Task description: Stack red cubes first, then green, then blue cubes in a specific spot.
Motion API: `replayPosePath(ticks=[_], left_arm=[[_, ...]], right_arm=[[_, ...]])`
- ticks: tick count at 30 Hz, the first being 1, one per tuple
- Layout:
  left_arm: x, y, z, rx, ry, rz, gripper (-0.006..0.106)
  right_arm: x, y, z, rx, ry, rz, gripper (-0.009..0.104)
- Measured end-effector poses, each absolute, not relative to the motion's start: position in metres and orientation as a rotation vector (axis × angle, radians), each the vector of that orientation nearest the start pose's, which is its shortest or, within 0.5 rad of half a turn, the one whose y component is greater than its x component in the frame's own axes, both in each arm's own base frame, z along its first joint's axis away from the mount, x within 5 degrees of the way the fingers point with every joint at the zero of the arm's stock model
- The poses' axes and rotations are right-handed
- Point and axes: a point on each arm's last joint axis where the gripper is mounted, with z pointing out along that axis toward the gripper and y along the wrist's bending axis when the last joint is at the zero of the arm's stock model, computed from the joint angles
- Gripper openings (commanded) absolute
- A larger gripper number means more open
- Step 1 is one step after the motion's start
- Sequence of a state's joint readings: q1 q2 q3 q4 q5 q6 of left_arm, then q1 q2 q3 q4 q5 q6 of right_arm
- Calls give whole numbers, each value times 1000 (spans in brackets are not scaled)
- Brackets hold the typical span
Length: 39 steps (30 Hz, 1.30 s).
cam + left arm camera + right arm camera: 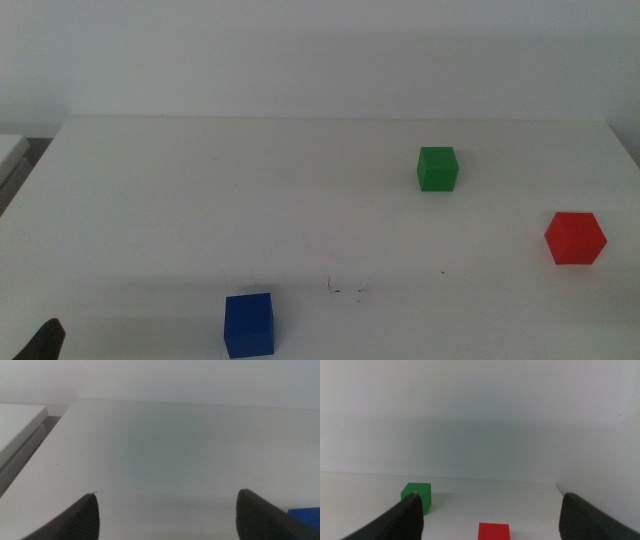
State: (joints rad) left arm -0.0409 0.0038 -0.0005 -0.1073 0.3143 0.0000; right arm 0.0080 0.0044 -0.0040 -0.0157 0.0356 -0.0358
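Observation:
My right gripper should move down over the red cube next and close on the cube's opposite sides (pixel 575 236) (pixel 494 532), since red goes first in the stack.
Three small cubes lie apart on the white table. The red cube (pixel 575 238) sits at the right side, the green cube (pixel 437 168) farther back and to its left, the blue cube (pixel 248 324) near the front edge, left of centre. My left gripper (pixel 167 515) is open over bare table, low at the front left, with a sliver of the blue cube (pixel 306 516) beside one jaw. My right gripper (pixel 492 520) is open too, out of the middle view, facing the red cube (pixel 494 530) and the green cube (pixel 417 496).
A dark tip of the left arm (pixel 42 342) shows at the bottom left corner of the middle view. The table (pixel 250 200) ends at a white wall behind. A lower white surface (pixel 17 422) lies past the table's left edge.

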Motion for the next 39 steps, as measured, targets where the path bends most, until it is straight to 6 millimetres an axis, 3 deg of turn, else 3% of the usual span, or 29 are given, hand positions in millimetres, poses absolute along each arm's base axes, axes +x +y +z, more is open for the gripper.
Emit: replayPosePath(ticks=[9,11,15,17,20,23,26,33,39], left_arm=[[54,-5,185,-31,1801,-132,94],[54,-5,185,-32,1799,-132,94],[54,-5,185,-32,1799,-132,94],[54,-5,185,-32,1799,-132,94],[54,-5,185,-32,1799,-132,94],[54,-5,185,-32,1799,-132,94],[54,-5,185,-32,1799,-132,94],[54,-5,185,-32,1799,-132,94],[54,-5,185,-32,1799,-132,94]], right_arm=[[57,0,217,61,1529,76,87],[62,0,231,74,1559,87,87],[84,0,282,62,1682,58,87],[102,0,304,71,1845,48,87],[127,-1,318,90,2159,29,87],[149,-1,314,109,2480,7,87],[168,-1,308,118,2662,-8,87],[205,-1,276,129,2828,-14,87],[226,3,257,158,2844,41,87]])
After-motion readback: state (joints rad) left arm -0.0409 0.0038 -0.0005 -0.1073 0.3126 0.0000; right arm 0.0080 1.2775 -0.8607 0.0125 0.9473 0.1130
